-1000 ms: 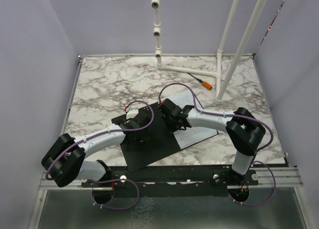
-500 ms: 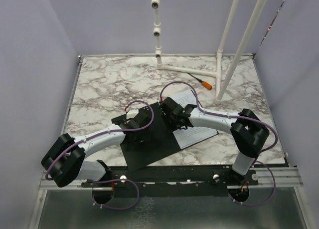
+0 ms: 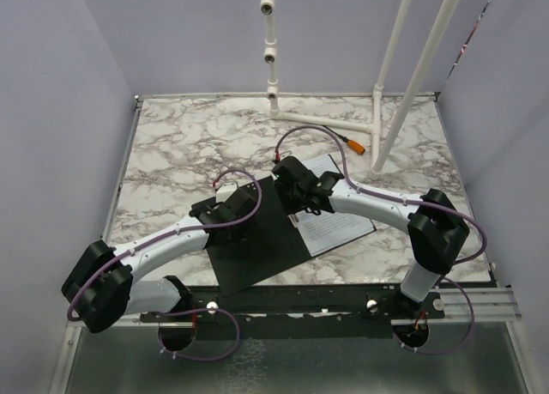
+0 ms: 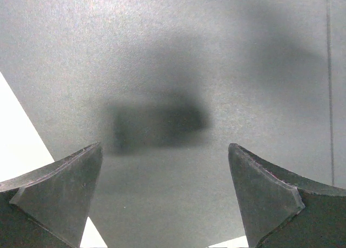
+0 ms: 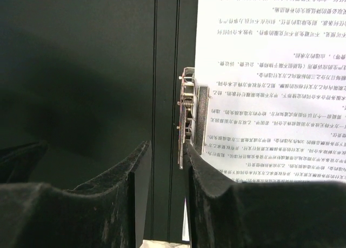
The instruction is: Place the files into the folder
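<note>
Only the end of the clip's lever sits between my right gripper's open fingers, so next I shift them along the clip and take the lever nearer the clip's spring (image 5: 188, 104).
The folder (image 3: 257, 248) lies open on the marble table, black inside up. The files (image 3: 343, 222), white sheets with dense black text, lie on its right half. In the right wrist view the sheets (image 5: 270, 80) sit beside the metal spine clip (image 5: 186, 118), whose lever stands upright. My right gripper (image 3: 290, 178) (image 5: 166, 151) is over the spine, jaws a little apart. Its right finger (image 5: 216, 188) touches the clip lever; the left finger is clear of it. My left gripper (image 3: 247, 207) (image 4: 165, 194) is wide open and empty, low over the black left flap (image 4: 178, 69).
An orange-handled screwdriver (image 3: 347, 141) lies at the back right. A white pipe frame (image 3: 377, 128) stands at the back of the table. Purple walls close in both sides. A metal rail (image 3: 343, 301) runs along the near edge.
My right gripper has moved a little up the spine toward the far end. My left arm's elbow has moved toward the near edge and left, while its gripper stays over the left flap.
</note>
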Robot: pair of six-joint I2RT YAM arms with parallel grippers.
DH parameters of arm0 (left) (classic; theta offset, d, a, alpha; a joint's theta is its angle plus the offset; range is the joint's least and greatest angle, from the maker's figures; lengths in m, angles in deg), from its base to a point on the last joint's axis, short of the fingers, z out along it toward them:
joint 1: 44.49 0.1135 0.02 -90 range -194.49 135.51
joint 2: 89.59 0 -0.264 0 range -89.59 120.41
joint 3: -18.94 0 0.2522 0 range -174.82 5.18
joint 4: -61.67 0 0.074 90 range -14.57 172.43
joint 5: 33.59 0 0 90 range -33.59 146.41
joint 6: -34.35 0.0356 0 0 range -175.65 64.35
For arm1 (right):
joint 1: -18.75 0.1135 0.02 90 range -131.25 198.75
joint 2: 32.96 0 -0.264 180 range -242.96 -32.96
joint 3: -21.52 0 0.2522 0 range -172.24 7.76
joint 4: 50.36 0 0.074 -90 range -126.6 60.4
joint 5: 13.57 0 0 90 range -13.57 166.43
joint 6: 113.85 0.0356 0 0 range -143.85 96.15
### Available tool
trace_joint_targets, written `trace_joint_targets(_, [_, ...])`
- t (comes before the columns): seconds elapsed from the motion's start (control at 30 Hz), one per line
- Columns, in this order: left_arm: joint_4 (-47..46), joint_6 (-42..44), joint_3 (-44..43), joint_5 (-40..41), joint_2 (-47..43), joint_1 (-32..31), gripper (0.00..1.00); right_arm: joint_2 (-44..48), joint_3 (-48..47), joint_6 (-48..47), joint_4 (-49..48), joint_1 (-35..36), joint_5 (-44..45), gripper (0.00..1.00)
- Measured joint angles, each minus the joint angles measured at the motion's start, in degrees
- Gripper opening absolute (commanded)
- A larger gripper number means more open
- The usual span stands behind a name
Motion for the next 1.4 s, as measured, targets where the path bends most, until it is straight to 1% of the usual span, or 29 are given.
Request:
trace_joint_targets(0.1, [1.2, 0.9, -1.4, 0.0, -1.5, 0.0, 0.99, -0.7, -1.0, 0.0, -0.1, -0.3, 0.2, 0.34])
trace_joint_targets(0.4, [4.6, 6.1, -10.4, 0.3, -8.6, 0.0, 0.99, -5.9, -2.3, 0.0, -0.4, -1.2, 0.2, 0.34])
trace_joint_targets(0.67, [5.8, 11.8, -13.1, 0.6, -13.6, 0.0, 0.99, -9.6, -3.4, 0.0, -0.4, -1.9, 0.2, 0.31])
trace_joint_targets(0.93, [5.5, 15.7, -13.2, 1.0, -17.5, 0.0, 0.99, -12.0, -5.3, 0.0, -0.4, -2.3, 0.2, 0.24])
trace_joint_targets(1.2, [4.6, 16.8, -11.9, 2.5, -18.7, 0.0, 0.99, -12.9, -6.1, -0.1, 0.0, -2.3, 0.2, 0.16])
trace_joint_targets(1.33, [4.5, 17.0, -11.6, 3.1, -18.7, 0.0, 0.99, -13.1, -6.3, -0.2, 0.1, -2.3, 0.2, 0.10])
trace_joint_targets(1.4, [4.5, 17.1, -11.6, 3.3, -18.7, 0.0, 0.99, -13.2, -6.4, -0.2, 0.1, -2.3, 0.2, 0.04])
